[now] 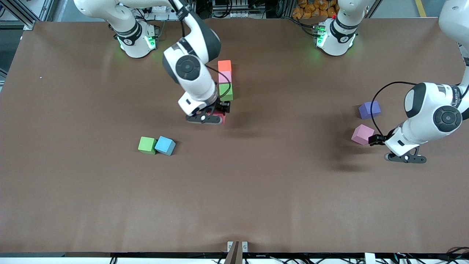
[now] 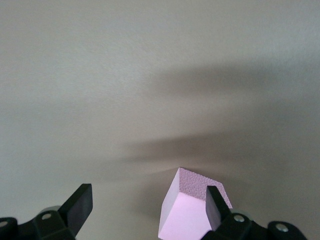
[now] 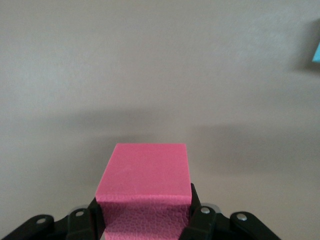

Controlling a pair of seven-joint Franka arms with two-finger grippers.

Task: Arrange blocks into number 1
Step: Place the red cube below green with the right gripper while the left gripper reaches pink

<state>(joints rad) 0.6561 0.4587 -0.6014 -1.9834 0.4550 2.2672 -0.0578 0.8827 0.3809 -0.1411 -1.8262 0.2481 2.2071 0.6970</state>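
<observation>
The turned pink block lies beside the purple cube, and my left gripper needs to next close on the opposite sides (image 1: 362, 134) (image 2: 187, 215) of that block.
An orange block (image 1: 224, 65), a pink block (image 1: 225, 77) and a green block (image 1: 226, 91) lie touching in a line running toward the front camera. Up in the air is the red block (image 1: 221, 117) (image 3: 145, 172). My right gripper (image 1: 215, 116) (image 3: 145, 216) is shut on it, well above the table. Toward the left arm's end lies a second pink block (image 1: 362, 134) (image 2: 187, 215), turned at an angle. My left gripper (image 1: 373, 139) (image 2: 148, 206) stands open above it, not yet (image 2: 215, 202) touching the block.
A purple cube (image 1: 369, 109) lies just farther from the front camera than the second pink block. A second green cube (image 1: 147, 145) and a light blue cube (image 1: 165, 145) (image 3: 316, 52) touch each other toward the right arm's end, nearer the camera than the line.
</observation>
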